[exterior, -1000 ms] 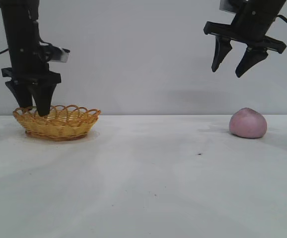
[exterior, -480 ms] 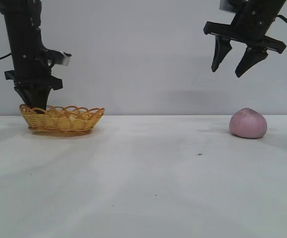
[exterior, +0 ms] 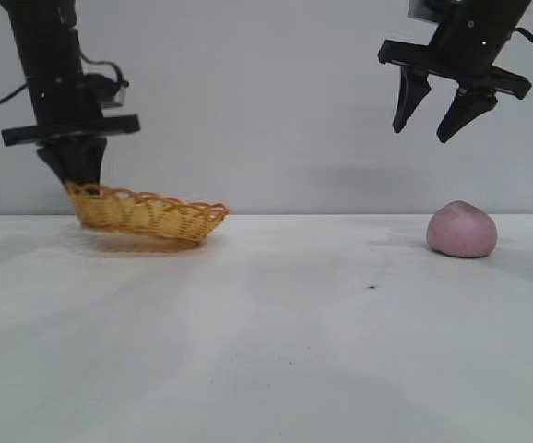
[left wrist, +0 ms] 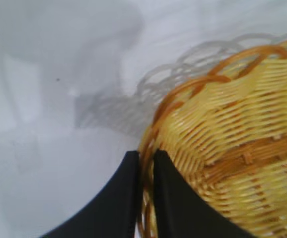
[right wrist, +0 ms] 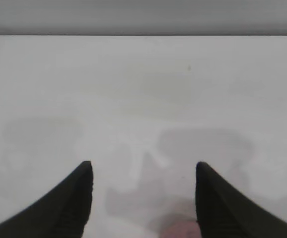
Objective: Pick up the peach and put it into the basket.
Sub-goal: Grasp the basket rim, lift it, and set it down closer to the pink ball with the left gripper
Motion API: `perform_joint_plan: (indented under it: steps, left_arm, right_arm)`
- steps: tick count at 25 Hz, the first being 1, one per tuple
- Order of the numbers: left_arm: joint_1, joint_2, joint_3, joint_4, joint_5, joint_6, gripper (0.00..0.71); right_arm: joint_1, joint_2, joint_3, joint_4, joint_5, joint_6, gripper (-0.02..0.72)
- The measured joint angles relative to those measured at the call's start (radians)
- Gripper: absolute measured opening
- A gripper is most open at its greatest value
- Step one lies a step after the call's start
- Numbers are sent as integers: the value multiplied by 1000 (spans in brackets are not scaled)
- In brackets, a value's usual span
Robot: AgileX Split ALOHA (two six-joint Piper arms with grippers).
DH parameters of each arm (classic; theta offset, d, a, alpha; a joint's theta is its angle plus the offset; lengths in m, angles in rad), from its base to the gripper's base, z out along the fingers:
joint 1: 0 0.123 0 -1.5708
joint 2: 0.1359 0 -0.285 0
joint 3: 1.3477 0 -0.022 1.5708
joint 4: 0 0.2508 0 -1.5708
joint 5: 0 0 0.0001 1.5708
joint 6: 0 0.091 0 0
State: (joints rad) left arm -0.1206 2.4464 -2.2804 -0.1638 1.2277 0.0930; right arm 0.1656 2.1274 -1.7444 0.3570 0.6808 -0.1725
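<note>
I should use my left gripper to set the basket down on the white table [exterior: 283, 258] near the small dark speck, short of the peach.
The orange-yellow woven basket [exterior: 148, 219] is at the left of the table, tilted, with its left rim lifted. My left gripper [exterior: 79, 182] is shut on that rim; in the left wrist view the two black fingers pinch the looped edge [left wrist: 144, 154] of the basket [left wrist: 233, 139]. The pale mauve-pink peach [exterior: 461, 229] lies on the table at the right. My right gripper [exterior: 431, 131] hangs open and empty well above the peach. In the right wrist view a sliver of the peach [right wrist: 180, 231] shows between the spread fingers, at the bottom edge.
The white table [exterior: 276, 332] stretches between basket and peach, with a small dark speck [exterior: 371, 286] on it. A plain grey wall stands behind.
My left gripper has moved right with the basket's rim in it, dragging the basket right and tipping its left side up. The right arm and the peach have not moved.
</note>
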Motion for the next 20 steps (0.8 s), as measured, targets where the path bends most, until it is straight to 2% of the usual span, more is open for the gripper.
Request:
perform_joint_plan:
  steps: [6,16,20]
  left_arm:
    - [-23,-89,71,-110,0,-38,0]
    - [-188,-151,290,-131,-2,-41,0]
    - [-226,-153,323,-133,-14,-85,0]
  right_arm:
    - [0,0,0,0,0,0,413]
    - [0,0,0,0,-2,0,413]
    - [0,0,0,0,-2,0,413]
